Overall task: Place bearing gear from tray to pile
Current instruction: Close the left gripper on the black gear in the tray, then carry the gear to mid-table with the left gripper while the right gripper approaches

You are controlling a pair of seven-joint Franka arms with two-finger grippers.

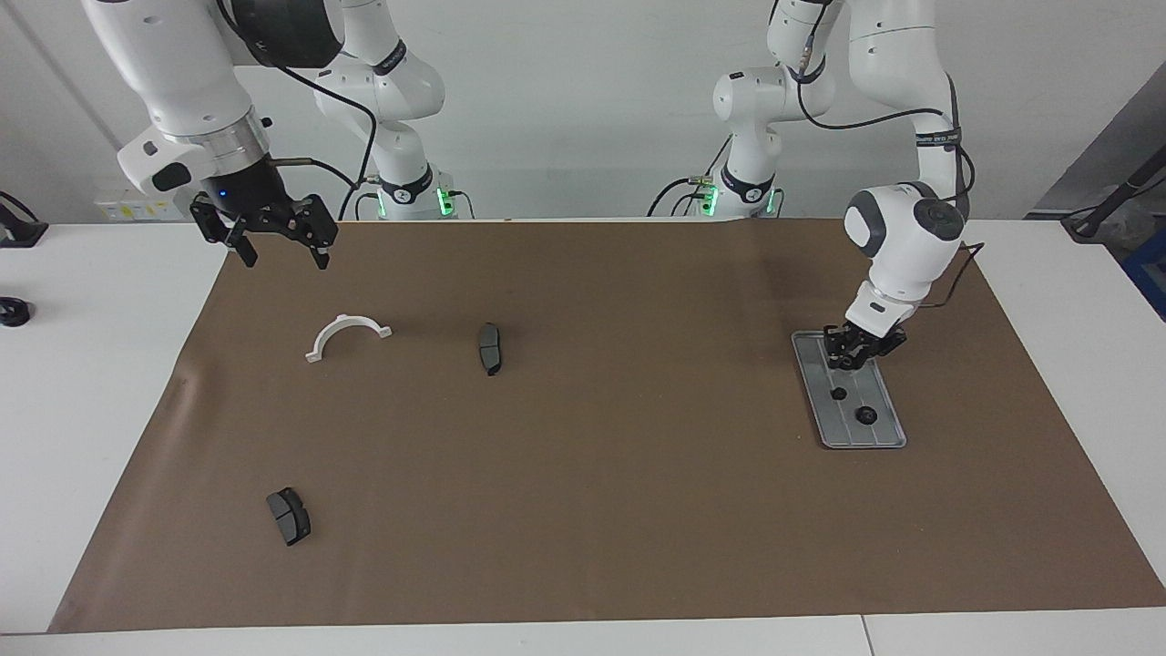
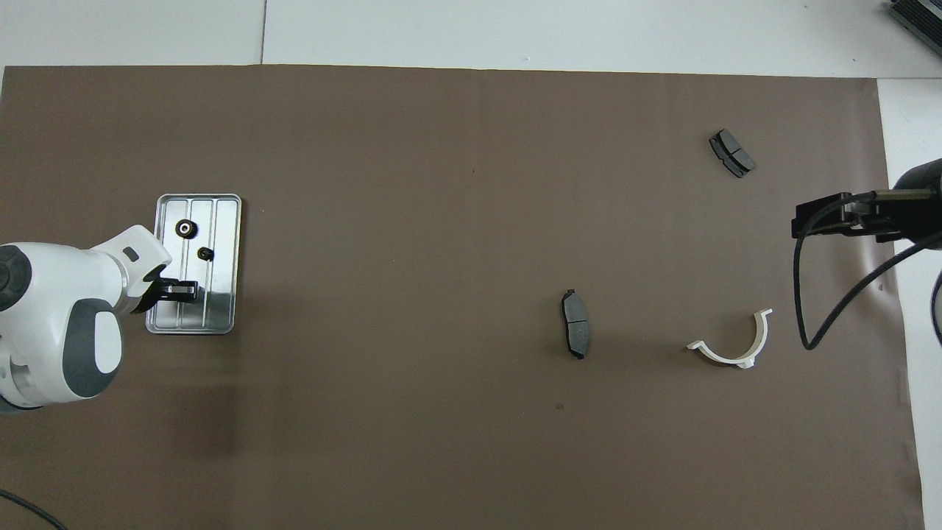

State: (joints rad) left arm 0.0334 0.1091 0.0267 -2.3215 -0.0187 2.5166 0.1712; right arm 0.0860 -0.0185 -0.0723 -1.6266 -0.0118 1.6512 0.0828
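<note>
The robot's left gripper will set the bearing gear down on the bare mat (image 2: 460, 207) between tray and pile, level with the far end of the tray.
The ridged metal tray (image 1: 888, 430) (image 2: 222, 221) lies toward the left arm's end of the table. My left gripper (image 1: 854, 353) (image 2: 193, 291) is down inside its end nearer to the robots, fingers drawn together on a bearing gear, which they mostly hide. Two more dark gears (image 1: 839, 394) (image 1: 866, 415) (image 2: 206, 254) (image 2: 184, 229) lie farther along the tray. The pile sits toward the right arm's end: a white half-ring bracket (image 1: 349, 319) (image 2: 736, 359) and two dark brake pads (image 1: 489, 347) (image 1: 288, 516) (image 2: 575, 324) (image 2: 731, 153). My right gripper (image 1: 282, 253) (image 2: 801, 221) hangs open over the mat's edge by the bracket.
A brown mat (image 1: 583, 474) covers most of the white table (image 1: 91, 364). The wide stretch of mat between the tray and the pile holds nothing. A small dark object (image 1: 13, 312) sits on the table off the mat, at the right arm's end.
</note>
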